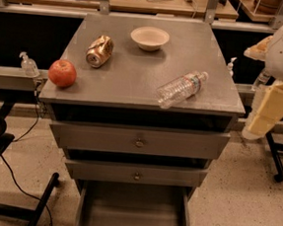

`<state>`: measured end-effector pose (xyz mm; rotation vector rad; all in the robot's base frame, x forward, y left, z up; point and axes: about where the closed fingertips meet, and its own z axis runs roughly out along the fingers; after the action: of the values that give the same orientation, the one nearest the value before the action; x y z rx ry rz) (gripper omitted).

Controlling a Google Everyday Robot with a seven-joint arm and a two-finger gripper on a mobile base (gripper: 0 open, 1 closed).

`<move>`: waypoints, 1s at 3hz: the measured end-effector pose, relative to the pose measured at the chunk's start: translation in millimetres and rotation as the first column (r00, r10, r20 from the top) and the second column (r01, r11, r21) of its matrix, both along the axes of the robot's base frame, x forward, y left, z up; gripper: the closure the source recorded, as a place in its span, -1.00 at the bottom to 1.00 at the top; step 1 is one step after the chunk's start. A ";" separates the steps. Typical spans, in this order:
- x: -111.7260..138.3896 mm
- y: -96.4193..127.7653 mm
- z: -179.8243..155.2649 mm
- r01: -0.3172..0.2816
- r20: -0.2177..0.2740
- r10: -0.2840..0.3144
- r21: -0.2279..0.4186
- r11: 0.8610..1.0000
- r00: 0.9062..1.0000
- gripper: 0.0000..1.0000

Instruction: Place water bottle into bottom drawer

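The water bottle is on the grey cabinet top. My gripper goes to it next and closes around its middle (pixel 183 87), between the cap and the base.
The water bottle (pixel 181 88) lies on its side on the grey cabinet top (pixel 135 75), near the front right, with its white cap pointing to the back right. The bottom drawer (pixel 134 211) is pulled open below the two knobbed drawers and its flat floor is bare. My gripper is in view. It shows with my white and cream arm (pixel 278 82) at the right edge, beside the cabinet and apart from the bottle.
On the cabinet top are a red apple (pixel 62 73) at front left, a crushed can (pixel 99 51) and a white bowl (pixel 149 38) at the back. A pump dispenser (pixel 28 65) stands left of the cabinet. Chair legs and cables (pixel 6 187) are on the floor at left.
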<state>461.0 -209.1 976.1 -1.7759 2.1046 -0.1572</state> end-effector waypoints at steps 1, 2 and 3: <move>48.2 21.2 -4.6 -0.177 0.097 0.181 -0.050 0.983 0.979 -1.00; 91.1 54.1 -15.7 -0.376 0.119 0.388 -0.110 0.920 0.914 -1.00; 117.9 79.6 -36.6 -0.511 0.090 0.520 -0.107 0.853 0.849 -1.00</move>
<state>579.0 -129.5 939.5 -2.2512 1.4870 -0.1904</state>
